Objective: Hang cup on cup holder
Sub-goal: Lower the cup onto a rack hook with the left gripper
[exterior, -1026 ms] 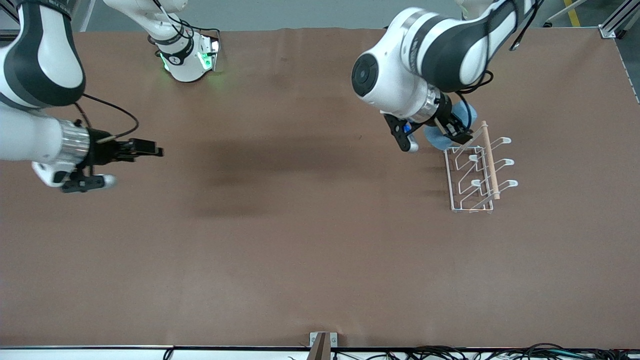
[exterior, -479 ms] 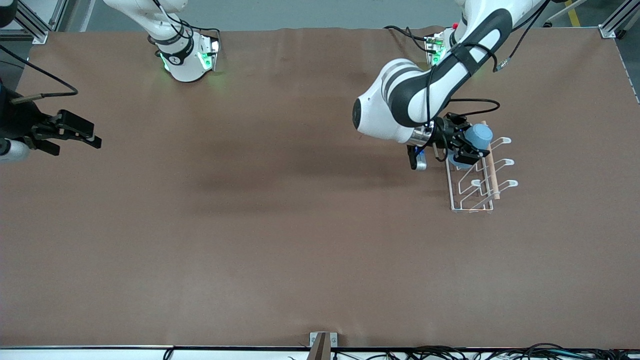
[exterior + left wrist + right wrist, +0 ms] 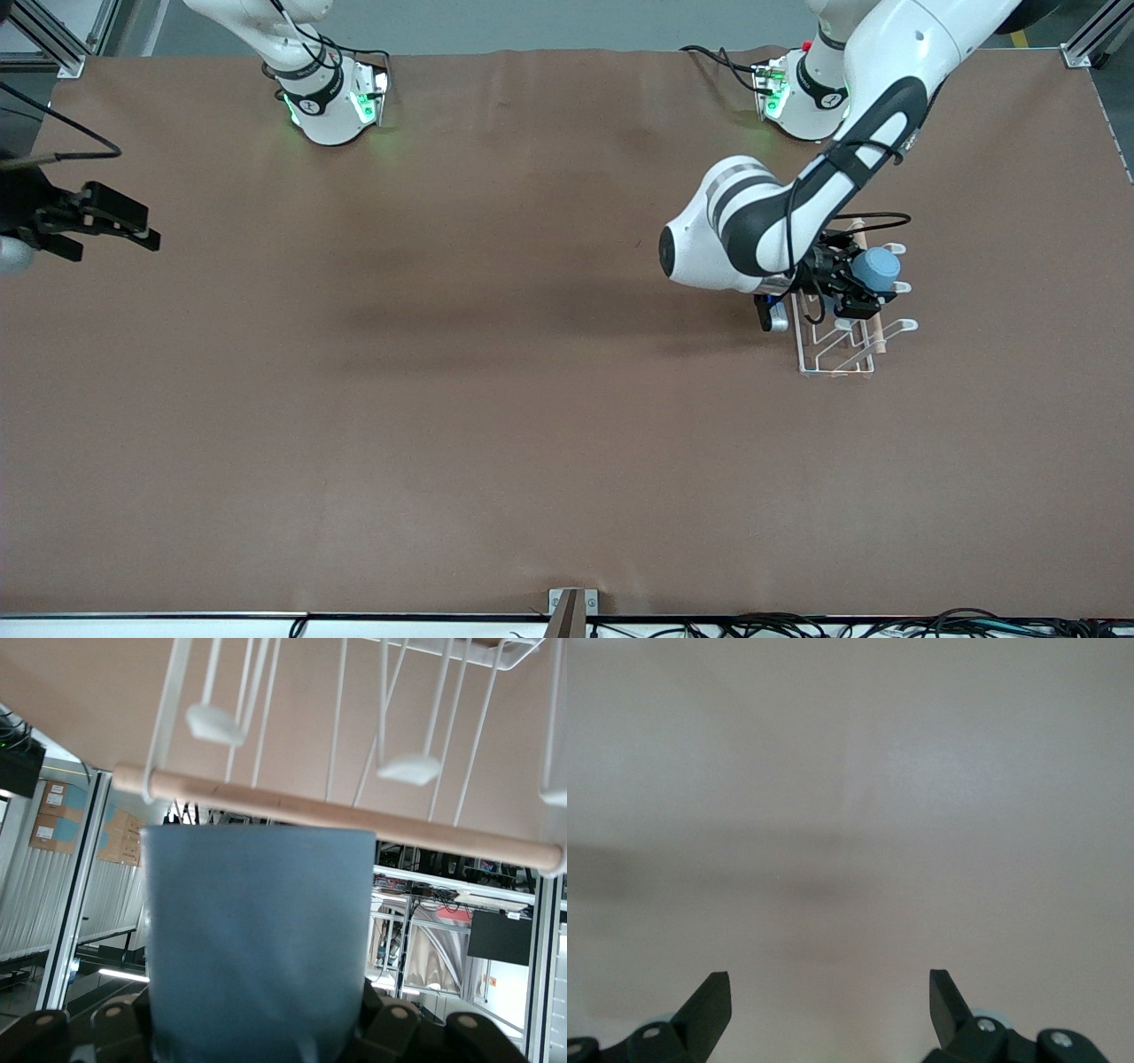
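Note:
My left gripper will release the light-blue cup on the cup holder's peg (image 3: 819,344) nearest the small bracket, toward the table's middle.
My left gripper (image 3: 855,282) is shut on the light-blue cup (image 3: 881,267) and holds it over the white wire cup holder (image 3: 819,354), near the middle prong on the side away from the arm. In the left wrist view the cup (image 3: 257,930) fills the space between the jaws, with the wooden dowel (image 3: 337,818) and two rounded prong tips (image 3: 215,724) close ahead of it. My right gripper (image 3: 133,232) is open and empty, up in the air at the right arm's end of the table; its wrist view shows only bare table between the fingertips (image 3: 713,1001).
The brown table covering (image 3: 496,399) spreads wide around the rack. The arm bases (image 3: 332,102) stand along the table's edge farthest from the front camera. A small bracket (image 3: 571,607) sits at the nearest edge.
My left gripper has carried the cup from beside the rack's end to over the rack's middle prongs. My right gripper has drawn back toward its end of the table.

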{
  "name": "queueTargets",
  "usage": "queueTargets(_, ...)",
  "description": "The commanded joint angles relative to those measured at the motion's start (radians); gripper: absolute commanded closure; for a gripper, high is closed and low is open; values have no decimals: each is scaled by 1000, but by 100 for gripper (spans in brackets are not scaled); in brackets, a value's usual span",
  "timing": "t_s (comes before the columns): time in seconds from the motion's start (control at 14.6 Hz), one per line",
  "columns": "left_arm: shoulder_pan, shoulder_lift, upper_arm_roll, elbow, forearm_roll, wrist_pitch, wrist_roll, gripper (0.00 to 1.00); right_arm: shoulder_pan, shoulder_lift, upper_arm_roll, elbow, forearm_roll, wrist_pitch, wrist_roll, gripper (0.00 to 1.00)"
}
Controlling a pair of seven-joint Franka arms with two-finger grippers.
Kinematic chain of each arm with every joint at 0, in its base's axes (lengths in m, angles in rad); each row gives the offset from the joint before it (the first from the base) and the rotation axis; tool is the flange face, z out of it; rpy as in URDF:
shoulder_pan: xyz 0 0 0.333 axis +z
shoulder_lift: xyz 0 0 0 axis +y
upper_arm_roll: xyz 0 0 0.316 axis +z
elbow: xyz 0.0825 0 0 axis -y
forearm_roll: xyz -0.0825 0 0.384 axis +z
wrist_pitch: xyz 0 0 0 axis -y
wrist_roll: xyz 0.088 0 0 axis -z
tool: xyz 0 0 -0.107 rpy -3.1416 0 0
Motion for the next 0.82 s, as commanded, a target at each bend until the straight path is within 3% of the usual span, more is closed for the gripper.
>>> queueTargets(0.0, -5, 16, -4, 7, 21, -7, 16, 67, -17, -67, 17, -59, -18, -3, 39, 2)
queueTargets(0.75, -6, 123, -2, 72, 100, 10, -4, 65, -7, -127, 23, -180, -13, 48, 42, 3)
